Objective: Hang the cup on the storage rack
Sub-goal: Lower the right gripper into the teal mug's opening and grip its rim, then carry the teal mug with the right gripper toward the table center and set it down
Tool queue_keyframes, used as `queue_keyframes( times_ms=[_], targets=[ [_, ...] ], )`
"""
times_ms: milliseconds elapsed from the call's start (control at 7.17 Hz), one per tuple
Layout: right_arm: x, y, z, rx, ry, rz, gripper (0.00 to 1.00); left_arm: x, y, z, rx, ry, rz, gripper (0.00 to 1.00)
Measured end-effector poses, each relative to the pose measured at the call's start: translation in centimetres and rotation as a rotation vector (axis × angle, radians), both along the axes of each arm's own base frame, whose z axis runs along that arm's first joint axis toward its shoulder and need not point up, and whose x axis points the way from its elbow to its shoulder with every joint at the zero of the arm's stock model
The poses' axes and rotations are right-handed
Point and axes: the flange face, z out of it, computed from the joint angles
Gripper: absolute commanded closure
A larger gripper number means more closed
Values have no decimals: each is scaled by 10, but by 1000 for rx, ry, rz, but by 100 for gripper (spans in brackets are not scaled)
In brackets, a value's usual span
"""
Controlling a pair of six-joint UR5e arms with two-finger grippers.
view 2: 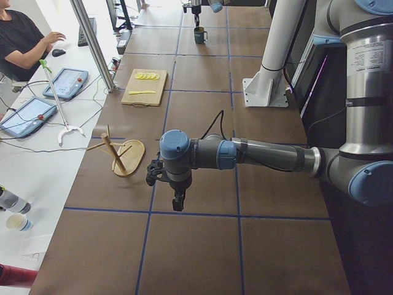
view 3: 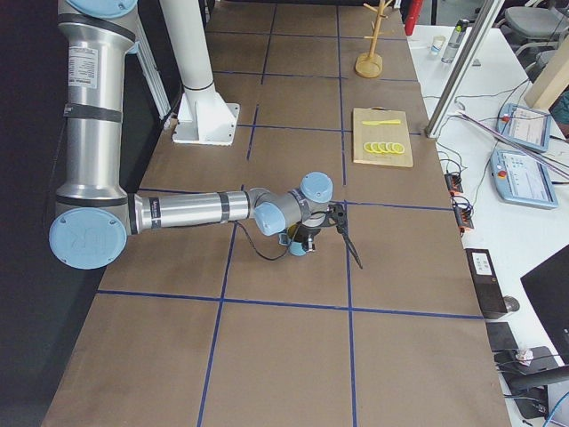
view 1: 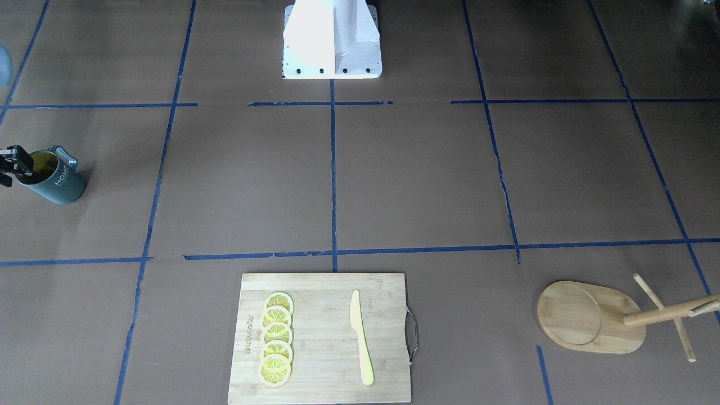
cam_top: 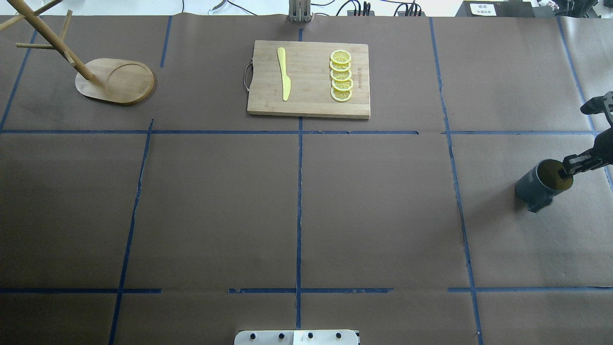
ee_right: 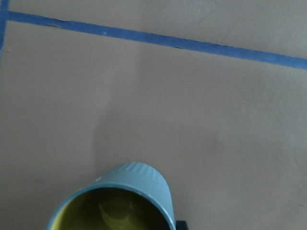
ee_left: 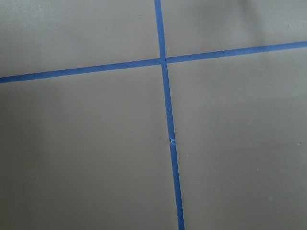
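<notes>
Next, I let go of the cup with my right gripper on the middle blue line (view 1: 329,200) between the cutting board and the base of the white stand. The cup is now on the table's right side.
The cup (view 1: 55,181), dark teal-grey and ribbed with a yellow inside and white "HOME" lettering, is at the table's far right end (cam_top: 540,186). My right gripper (cam_top: 573,167) is shut on its rim, one finger inside the mouth; it also shows in the front-facing view (view 1: 13,163). The right wrist view shows the cup's mouth (ee_right: 120,201) at the bottom edge. Whether the cup is off the table I cannot tell. The storage rack (cam_top: 115,80) stands upright at the far left corner, its post (view 1: 669,312) bearing thin pegs. My left gripper (view 2: 177,204) hovers over bare table near the rack; I cannot tell whether it is open or shut.
A bamboo cutting board (cam_top: 309,103) with several lemon slices (cam_top: 341,75) and a yellow knife (cam_top: 283,73) lies at the far middle. The robot's white base (view 1: 332,39) is at the near middle. An operator (view 2: 24,40) sits beside the table's far side.
</notes>
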Motion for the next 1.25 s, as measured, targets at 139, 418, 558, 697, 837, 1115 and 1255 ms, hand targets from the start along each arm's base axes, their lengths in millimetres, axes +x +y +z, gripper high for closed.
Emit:
queue_keyframes(
  times_ms=[139,418,558,697,837,1115,1255],
  targets=[
    [-15,-1,-27,19,-24,-4,100,0,0,0,0,0,0,0],
    [-75,-16,-106,34,-98,10,100,0,0,2,-4,1,0,0],
    [-116,-22,-151,56,-129,4,100,0,1,3,-6,1,0,0],
    [-159,-25,-198,75,-135,-4,100,0,1,5,-9,1,1,0],
    [-204,-25,-248,79,-112,-4,100,0,1,6,-11,1,1,0],
    [-278,-17,-325,-24,-76,100,100,0,1,4,-7,2,0,0],
    [-309,-19,-352,-101,-73,173,100,0,1,2,-4,2,-1,0]
  ],
)
